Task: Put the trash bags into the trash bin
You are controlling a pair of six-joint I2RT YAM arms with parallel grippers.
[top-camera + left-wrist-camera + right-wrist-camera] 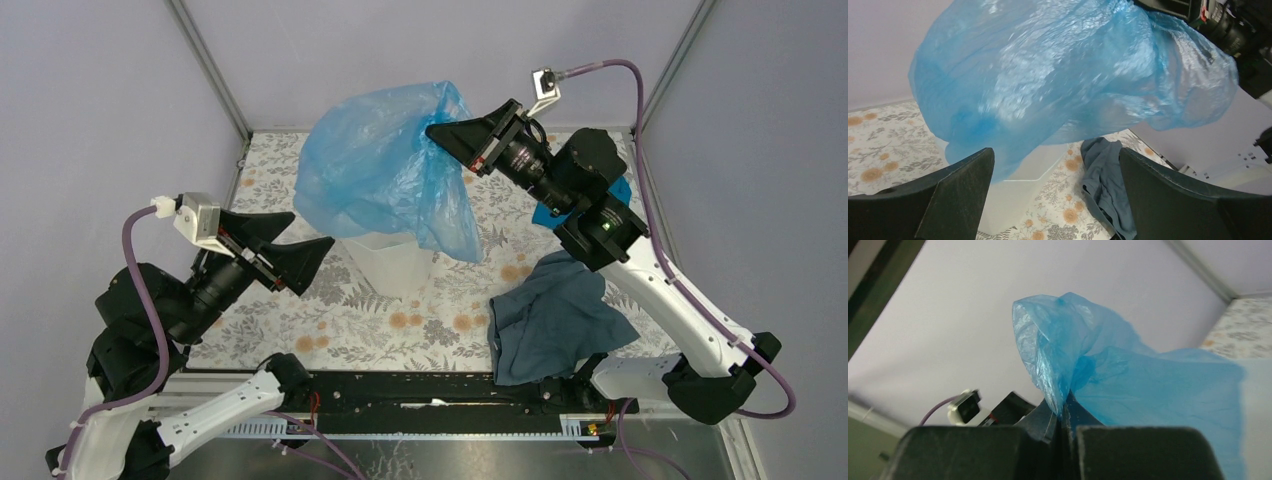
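The trash bin stands aside from the right gripper's hold on the trash bag, so the robot's left gripper should grab the bin's rim (346,240) and move the bin underneath.
The translucent light-blue trash bag (385,170) hangs in the air over the white trash bin (395,262), covering the bin's mouth; only the bin's lower front shows. My right gripper (435,130) is shut on the bag's upper right edge and holds it up. In the right wrist view the film (1083,360) is pinched between the closed jaws. My left gripper (305,240) is open and empty, to the left of the bin. In the left wrist view the bag (1058,75) fills the top, with the bin (1018,185) below it between my fingers.
A dark grey-blue cloth (555,315) lies crumpled on the floral table (420,320) right of the bin, also in the left wrist view (1105,180). A teal-blue cloth (560,210) shows under the right arm. Grey walls and metal frame posts enclose the table.
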